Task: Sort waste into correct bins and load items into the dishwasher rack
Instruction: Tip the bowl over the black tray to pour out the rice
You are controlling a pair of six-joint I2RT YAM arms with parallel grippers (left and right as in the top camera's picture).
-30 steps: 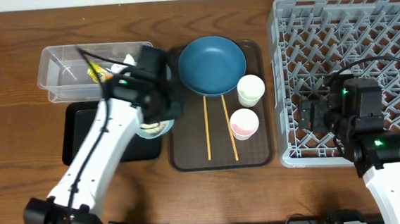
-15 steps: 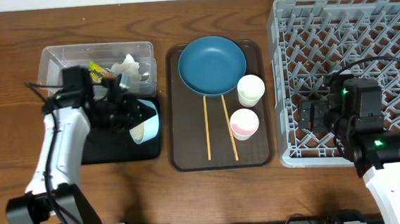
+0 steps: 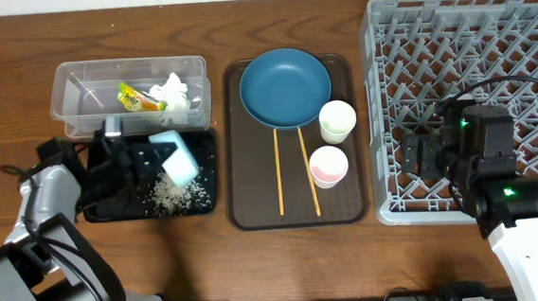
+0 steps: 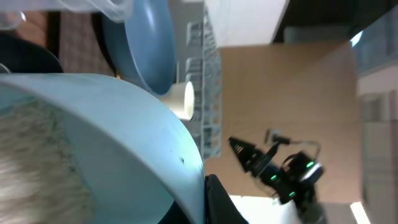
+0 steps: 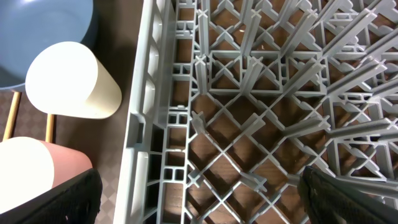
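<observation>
I need to let go of the light blue bowl with my left gripper on the brown tray (image 3: 256, 167) in front of the dark blue plate.
My left gripper (image 3: 146, 159) is shut on the rim of the light blue bowl (image 3: 176, 157), tipped over the black tray (image 3: 101, 195). White rice grains (image 3: 168, 194) lie spilled in that tray. The bowl fills the lower left of the left wrist view (image 4: 118, 137). The clear container (image 3: 79, 88) holds crumpled tissue (image 3: 175, 91) and a yellow-green wrapper (image 3: 132, 97). The dark blue plate (image 3: 285, 88), white cup (image 3: 337, 121), pinkish cup (image 3: 328, 165) and two chopsticks (image 3: 278, 169) lie on the brown tray. My right gripper (image 5: 199, 199) is open over the grey rack's (image 3: 526, 19) left edge.
The brown serving tray (image 3: 254, 213) sits at the middle, between the bins and the rack. The rack's pegs (image 5: 249, 124) stand up under the right gripper. Bare wooden table (image 3: 305, 262) runs along the front.
The left arm swung left with the bowl, from the brown tray's edge to over the black tray, and tipped it. Rice has spilled into the black tray. The right arm has not moved.
</observation>
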